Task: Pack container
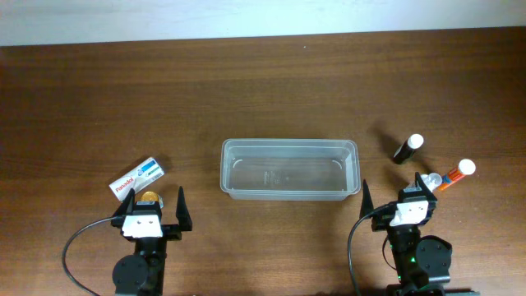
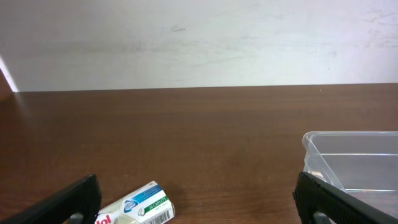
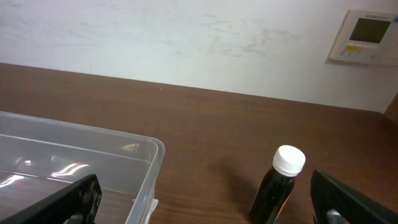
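Observation:
The dark bottle standing nearest the clear plastic container has the white cap [image 1: 416, 141] [image 3: 289, 160], and my right gripper should close on that cap.
The clear plastic container [image 1: 289, 168] stands empty at the table's middle; its corner shows in the left wrist view [image 2: 348, 155] and in the right wrist view [image 3: 93, 155]. A white Panadol box [image 1: 138, 177] lies at the left, also in the left wrist view [image 2: 134, 210]. A dark bottle with a white cap [image 1: 408, 149] stands at the right, also in the right wrist view [image 3: 278, 186]. An orange bottle with a white cap [image 1: 454, 175] lies beside it. My left gripper [image 1: 153, 210] is open and empty near the box. My right gripper [image 1: 396, 200] is open and empty near the bottles.
A small amber item [image 1: 148, 196] sits just behind the left gripper. A small clear-capped item [image 1: 429, 181] lies next to the orange bottle. A white wall runs along the table's far edge [image 1: 263, 37]. A wall thermostat [image 3: 367, 36] shows at upper right.

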You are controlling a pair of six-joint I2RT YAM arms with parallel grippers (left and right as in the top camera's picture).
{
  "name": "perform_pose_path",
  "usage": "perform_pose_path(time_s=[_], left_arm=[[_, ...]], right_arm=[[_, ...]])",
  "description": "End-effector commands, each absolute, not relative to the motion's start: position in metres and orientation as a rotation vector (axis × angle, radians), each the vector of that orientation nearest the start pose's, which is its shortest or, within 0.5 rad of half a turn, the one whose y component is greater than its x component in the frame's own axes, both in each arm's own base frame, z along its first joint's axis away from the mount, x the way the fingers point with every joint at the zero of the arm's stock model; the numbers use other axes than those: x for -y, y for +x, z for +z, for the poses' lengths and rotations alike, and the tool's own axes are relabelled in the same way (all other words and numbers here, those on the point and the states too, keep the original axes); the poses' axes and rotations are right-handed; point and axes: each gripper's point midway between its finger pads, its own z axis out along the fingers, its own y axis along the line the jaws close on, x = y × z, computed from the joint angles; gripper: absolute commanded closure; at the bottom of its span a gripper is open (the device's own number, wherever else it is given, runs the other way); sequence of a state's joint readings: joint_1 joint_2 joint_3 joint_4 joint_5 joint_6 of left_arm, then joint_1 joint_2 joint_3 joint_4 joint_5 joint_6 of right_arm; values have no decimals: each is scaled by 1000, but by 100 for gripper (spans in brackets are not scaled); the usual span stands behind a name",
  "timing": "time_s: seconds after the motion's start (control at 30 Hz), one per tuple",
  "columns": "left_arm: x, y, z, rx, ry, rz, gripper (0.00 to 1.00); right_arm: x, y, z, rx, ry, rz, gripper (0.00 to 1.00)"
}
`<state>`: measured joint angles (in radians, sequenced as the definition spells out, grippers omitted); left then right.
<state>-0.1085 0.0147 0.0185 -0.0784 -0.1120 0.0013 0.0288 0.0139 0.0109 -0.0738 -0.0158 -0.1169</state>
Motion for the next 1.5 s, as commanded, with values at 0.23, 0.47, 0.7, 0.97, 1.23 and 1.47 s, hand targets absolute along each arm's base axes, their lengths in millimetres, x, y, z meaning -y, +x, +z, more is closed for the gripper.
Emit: perform_pose_path(time_s=[0.23,0.47,0.7,0.97,1.23,1.47], left_arm=[[8,246,159,-1641,23,20,1],[8,246,160,-1638,24,17,1],[9,246,159,-1640,28,14,1],[18,241,185,-1624,15,-81,1],[17,236,239,-1735,10,-80,1],[19,251,254,-1992,20,-61,1]], right_arm=[[-12,246,156,-1641,-145,-53,2],[-11,246,156,-1641,-139,-59,2],[-13,246,156,-1650,-23,69,2],[-5,240,175,-1669,45,63,2],[3,228,230,-1800,77,19,2],[2,245,255,-2071,75,0,2]])
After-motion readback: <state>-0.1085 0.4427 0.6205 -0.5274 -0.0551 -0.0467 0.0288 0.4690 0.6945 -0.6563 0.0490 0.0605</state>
